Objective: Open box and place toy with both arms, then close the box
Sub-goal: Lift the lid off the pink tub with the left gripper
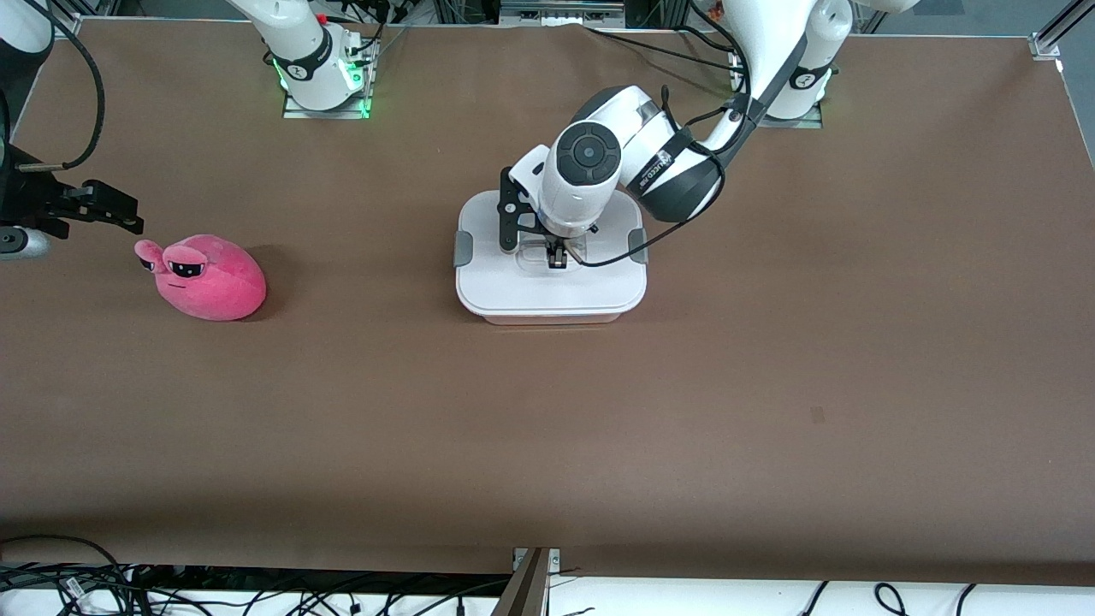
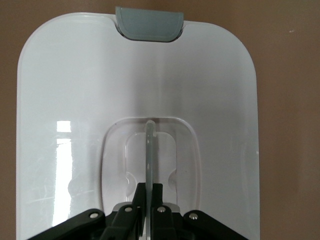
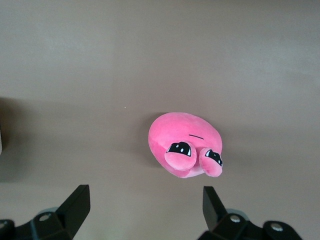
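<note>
The pink toy is next for my right gripper, which should go to it and close on its plush just behind the gap [image 1: 164,250] [image 3: 196,171] between its droopy eyelids.
The box [image 1: 552,318] stands mid-table, its pale pink tub showing just under the flat white lid [image 1: 530,291] with a grey clip [image 1: 463,248] at each end. My left gripper [image 1: 557,257] is down on the lid's middle, shut on the clear centre handle [image 2: 149,140]; in the left wrist view the left gripper [image 2: 149,187] pinches this thin upright handle above the lid [image 2: 75,100]. The toy [image 1: 210,278], a pink plush blob with droopy eyelids, lies toward the right arm's end. My right gripper [image 1: 115,208] hovers beside it, open and empty; the right wrist view shows the right gripper [image 3: 145,195] apart from the toy [image 3: 185,142].
The two arm bases [image 1: 321,77] [image 1: 796,85] stand along the table's edge farthest from the front camera. Brown table top [image 1: 770,385] spreads around the box and the toy. A metal post [image 1: 530,582] and cables sit at the nearest edge.
</note>
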